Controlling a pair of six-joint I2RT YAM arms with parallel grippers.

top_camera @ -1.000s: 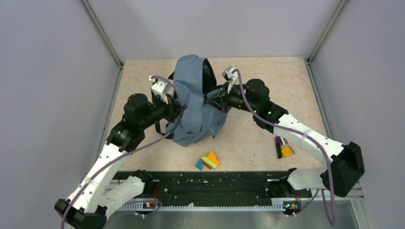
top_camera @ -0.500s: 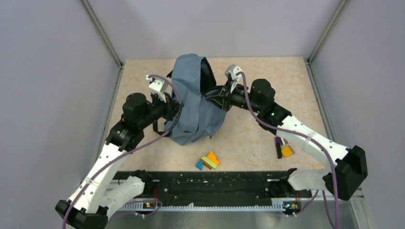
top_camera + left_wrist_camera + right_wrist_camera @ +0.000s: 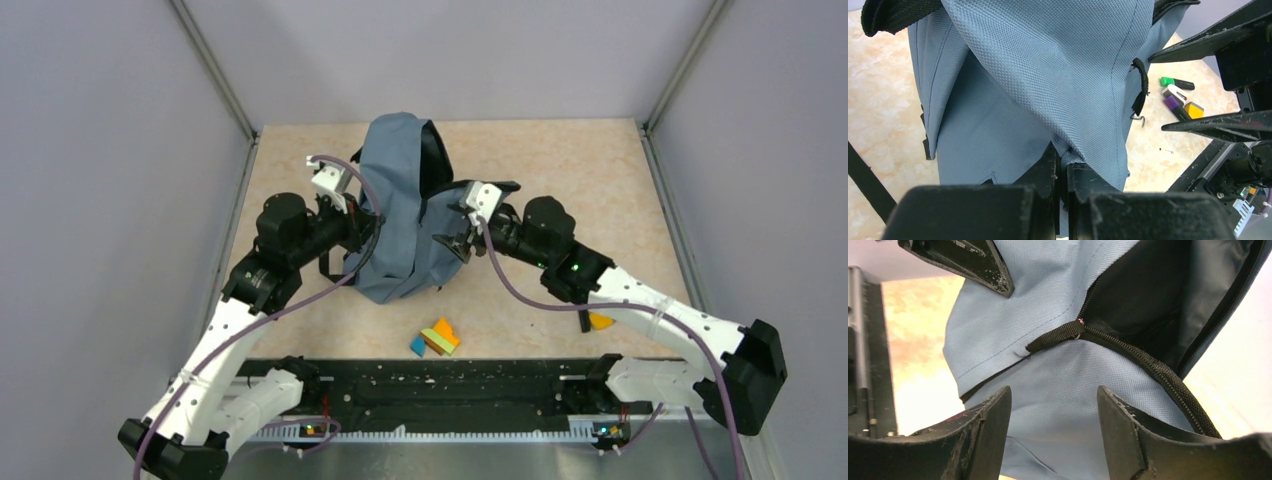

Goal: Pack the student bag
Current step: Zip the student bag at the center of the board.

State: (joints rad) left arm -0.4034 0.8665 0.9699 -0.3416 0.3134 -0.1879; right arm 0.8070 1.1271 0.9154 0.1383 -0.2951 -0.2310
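Note:
The zipper pull is above my right gripper's open fingers and the bag's opening gapes. Next, I take the pull (image 3: 1056,336) and draw the zipper shut.
The student bag (image 3: 405,215), slate-blue with a dark lining, stands upright mid-table with its mouth open at the top right. My left gripper (image 3: 374,226) is at its left side, shut on a pinched fold of the blue fabric (image 3: 1068,152). At the bag's right side my right gripper (image 3: 452,234) is open, nothing between its fingers. In the right wrist view the right gripper (image 3: 1053,392) faces the blue cloth just below the black zipper pull (image 3: 1055,335) and the dark opening (image 3: 1148,290).
Small coloured blocks (image 3: 435,338) lie in front of the bag. Markers and an orange piece (image 3: 1193,109) lie to the right, partly under my right arm (image 3: 600,320). A black rail (image 3: 450,385) runs along the near edge. Grey walls stand on three sides.
My right gripper has opened, let go of the bag's mouth edge, and moved down and nearer along the bag's right side. The left gripper keeps its hold.

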